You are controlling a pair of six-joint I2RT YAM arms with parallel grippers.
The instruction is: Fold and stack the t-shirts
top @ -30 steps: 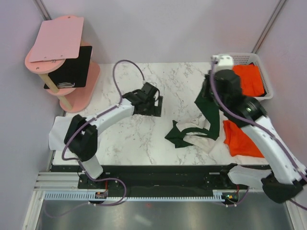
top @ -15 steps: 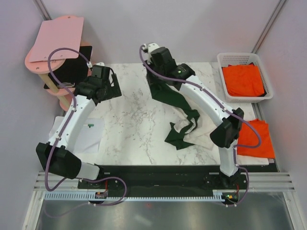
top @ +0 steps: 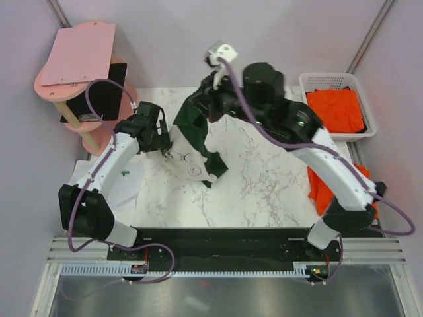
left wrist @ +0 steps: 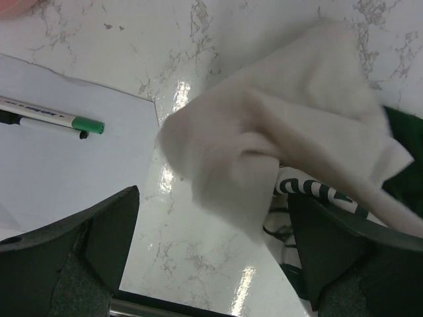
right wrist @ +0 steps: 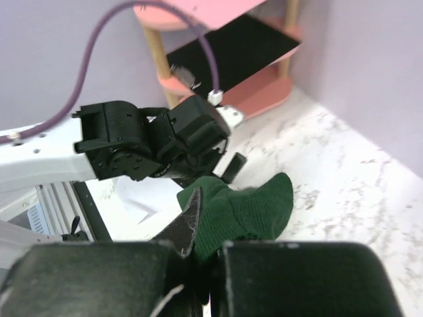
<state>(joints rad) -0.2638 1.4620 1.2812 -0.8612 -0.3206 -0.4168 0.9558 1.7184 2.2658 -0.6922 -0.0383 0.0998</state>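
Next, I grab the cream-white t-shirt with my left gripper by the plain fold [top: 168, 156] [left wrist: 254, 173] next to its green printed letters.
The cream-white t-shirt [top: 193, 157] with dark green trim hangs by a green edge [right wrist: 248, 208] from my right gripper [top: 203, 104], which is shut on it above the table's left-middle. Its lower end rests bunched on the marble. My left gripper [top: 164, 140] stands open just left of the hanging cloth. In the left wrist view the cream fabric [left wrist: 277, 145] and part of its green print [left wrist: 310, 193] lie ahead of the wide-apart fingers [left wrist: 99, 231], with nothing between them. Orange t-shirts lie in the basket [top: 338, 109], and one lies at the table's right edge [top: 318, 190].
A white plastic basket [top: 305, 80] stands at the back right. White paper [top: 125, 188] with a green-capped pen [left wrist: 53, 119] lies at the left. A pink stand [top: 82, 72] with a black board is off the back left corner.
My right arm has carried the cream and green shirt leftward, lifting most of it off the table. My left gripper has come leftward, up to the hanging cloth, still open.
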